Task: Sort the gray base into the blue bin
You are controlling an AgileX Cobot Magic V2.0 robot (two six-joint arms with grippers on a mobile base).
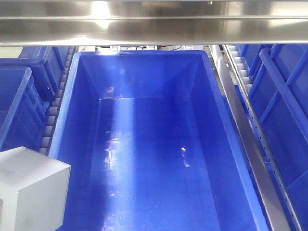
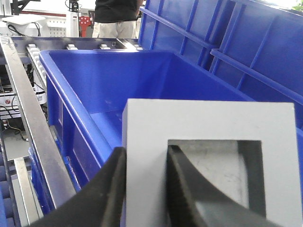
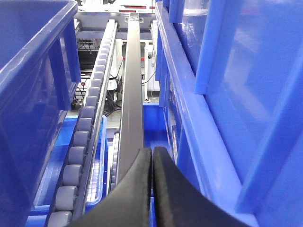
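Observation:
My left gripper is going to let go of the gray base on the blue bin's bottom, about midway (image 1: 138, 161) between the bright glints.
The gray base (image 1: 29, 187) is a matte gray block at the lower left of the front view, held over the near left rim of the blue bin (image 1: 72, 106). In the left wrist view the gray base (image 2: 203, 118) fills the foreground with its square recess facing the camera. My left gripper (image 2: 146, 163) is shut on the block's left wall, one finger outside and one inside the recess. The blue bin (image 2: 71, 80) lies behind it, with nothing inside. My right gripper (image 3: 152, 158) is shut with nothing in it, over a metal rail between crates.
Other blue crates stand at the left (image 1: 19, 82) and right (image 1: 284, 106). Roller conveyors (image 3: 78, 142) and metal rails (image 1: 240, 115) run beside the bin. A steel beam (image 1: 154, 21) crosses the top. A person (image 2: 116, 16) stands far behind.

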